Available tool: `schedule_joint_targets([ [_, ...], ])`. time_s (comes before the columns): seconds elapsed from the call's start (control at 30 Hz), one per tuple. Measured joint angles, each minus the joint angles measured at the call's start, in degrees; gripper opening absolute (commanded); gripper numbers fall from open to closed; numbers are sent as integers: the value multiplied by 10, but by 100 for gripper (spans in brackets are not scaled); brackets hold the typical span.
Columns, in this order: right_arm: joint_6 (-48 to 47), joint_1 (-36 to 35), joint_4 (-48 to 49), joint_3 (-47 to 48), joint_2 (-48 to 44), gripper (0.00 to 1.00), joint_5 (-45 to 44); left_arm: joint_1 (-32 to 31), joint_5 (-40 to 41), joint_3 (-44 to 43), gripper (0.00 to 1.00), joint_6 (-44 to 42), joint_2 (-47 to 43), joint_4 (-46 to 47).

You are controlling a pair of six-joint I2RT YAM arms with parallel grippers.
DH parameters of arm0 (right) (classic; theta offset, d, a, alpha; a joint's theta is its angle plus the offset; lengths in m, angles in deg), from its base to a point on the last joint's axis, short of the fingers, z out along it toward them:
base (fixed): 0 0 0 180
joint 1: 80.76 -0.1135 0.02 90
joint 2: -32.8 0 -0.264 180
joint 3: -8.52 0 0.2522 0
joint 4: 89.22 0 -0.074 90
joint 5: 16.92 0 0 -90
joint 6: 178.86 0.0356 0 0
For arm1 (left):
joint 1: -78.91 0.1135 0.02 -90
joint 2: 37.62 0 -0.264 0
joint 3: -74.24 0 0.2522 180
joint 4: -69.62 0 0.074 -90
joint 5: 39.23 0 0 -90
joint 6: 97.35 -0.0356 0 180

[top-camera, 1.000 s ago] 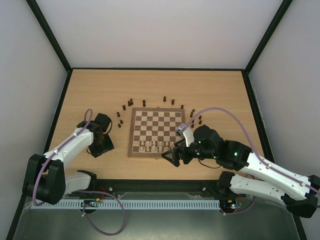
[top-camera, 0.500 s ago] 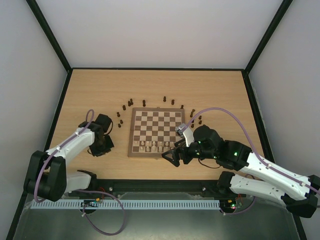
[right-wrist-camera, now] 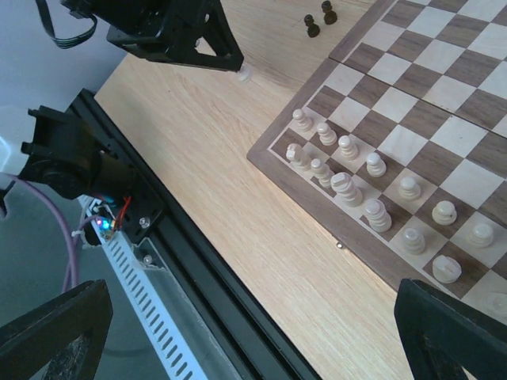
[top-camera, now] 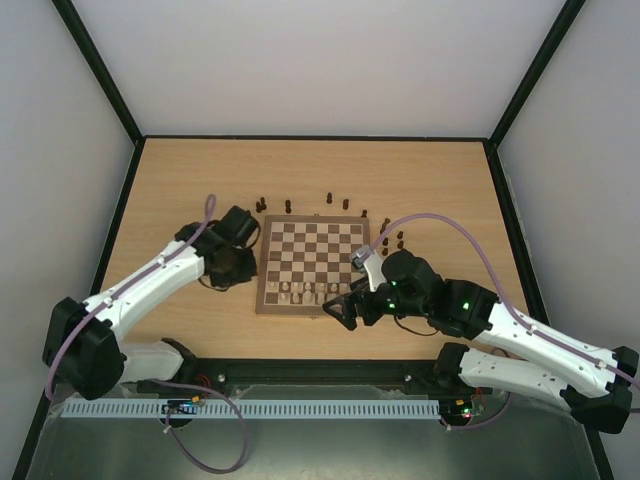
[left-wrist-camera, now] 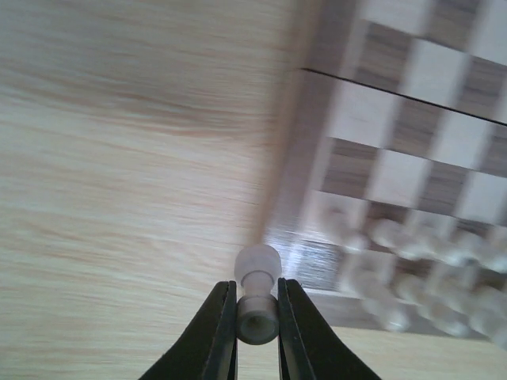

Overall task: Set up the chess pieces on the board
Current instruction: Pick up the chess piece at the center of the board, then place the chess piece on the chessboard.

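My left gripper is going to set the cream chess piece down on the empty dark corner square of the board's nearest row (top-camera: 271, 298) (left-wrist-camera: 315, 265). The cream piece is now held just off the board.
The board (top-camera: 315, 245) lies mid-table, with cream chess pieces (top-camera: 300, 292) standing in its two near rows. Dark chess pieces (top-camera: 288, 206) stand on the table behind and to the right of it. My left gripper (left-wrist-camera: 257, 321) is shut on a pale cream rook (left-wrist-camera: 258, 273), held above the table just off the board's (left-wrist-camera: 412, 127) left border. In the top view the left gripper (top-camera: 240, 265) sits at the board's left edge. My right gripper (top-camera: 345, 308) hangs open and empty over the table by the board's near edge; its fingers (right-wrist-camera: 55, 332) stand far apart.
The black frame rail (right-wrist-camera: 198, 261) and a white slotted cable duct (top-camera: 300, 408) run along the table's near edge. More dark pieces (top-camera: 398, 240) cluster off the board's right rear corner. The right wrist view shows the left gripper (right-wrist-camera: 186, 36) with the rook (right-wrist-camera: 245, 74).
The left gripper closed on a cream rook left of the board, then carried it right and back to the board's left edge. The right arm has barely moved.
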Motion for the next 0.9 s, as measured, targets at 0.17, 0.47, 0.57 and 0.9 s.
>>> schedule_joint_targets([
  [0.17, 0, 0, 0, 0, 4, 99, -20, -99, 4, -72, 3, 20, 64, 0],
  [0.47, 2, 0, 0, 0, 5, 99, -47, -173, 7, -99, 4, 33, 143, 0],
  [0.57, 2, 0, 0, 0, 6, 99, -49, -173, 13, -99, 4, 33, 144, 0],
  [0.9, 2, 0, 0, 0, 6, 98, -49, -172, 23, -74, 4, 32, 158, 5],
])
